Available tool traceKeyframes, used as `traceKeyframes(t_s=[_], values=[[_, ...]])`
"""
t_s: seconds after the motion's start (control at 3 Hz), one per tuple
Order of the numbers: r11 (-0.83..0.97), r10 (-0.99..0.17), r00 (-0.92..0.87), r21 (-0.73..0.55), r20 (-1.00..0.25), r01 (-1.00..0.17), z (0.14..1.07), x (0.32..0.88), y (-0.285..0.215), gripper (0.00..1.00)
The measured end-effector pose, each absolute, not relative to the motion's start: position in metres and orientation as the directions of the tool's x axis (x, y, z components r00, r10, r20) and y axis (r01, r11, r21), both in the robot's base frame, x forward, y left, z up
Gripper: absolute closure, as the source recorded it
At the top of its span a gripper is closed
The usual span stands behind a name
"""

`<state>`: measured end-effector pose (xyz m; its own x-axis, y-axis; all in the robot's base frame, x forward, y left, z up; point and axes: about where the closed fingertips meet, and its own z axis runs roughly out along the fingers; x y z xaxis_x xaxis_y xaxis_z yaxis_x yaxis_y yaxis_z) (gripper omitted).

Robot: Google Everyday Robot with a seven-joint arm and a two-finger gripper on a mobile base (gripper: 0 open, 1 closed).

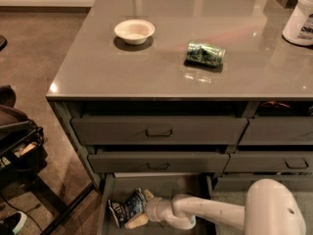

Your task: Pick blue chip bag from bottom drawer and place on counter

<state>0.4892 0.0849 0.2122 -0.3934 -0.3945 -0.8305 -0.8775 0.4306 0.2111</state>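
I should grip the blue chip bag's end [139,207] nearest the white arm, inside the open bottom drawer.
The blue chip bag [126,207] lies crinkled on the floor of the open bottom drawer [166,186], at its left side. My gripper [141,209] reaches down into that drawer on the white arm [215,213] from the lower right. Its two pale fingers [136,223] sit on either side of the bag's right end and are open. The bag rests low in the drawer. The counter [146,67] spreads above the drawer cabinets.
On the counter stand a white bowl [134,31], a crushed green can [205,53] and a white tub [300,22] at the far right edge. Two upper drawers [159,130] with pull handles hang over the open drawer. A dark cart [17,146] stands on the floor at left.
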Motion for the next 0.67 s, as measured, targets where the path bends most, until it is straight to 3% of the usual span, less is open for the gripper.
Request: traceKeyframes(t_s=[0.67], values=[[0.531,-0.426,-0.462,0.199,-0.778,-0.824,0.148,0.487,0.09,0.0]])
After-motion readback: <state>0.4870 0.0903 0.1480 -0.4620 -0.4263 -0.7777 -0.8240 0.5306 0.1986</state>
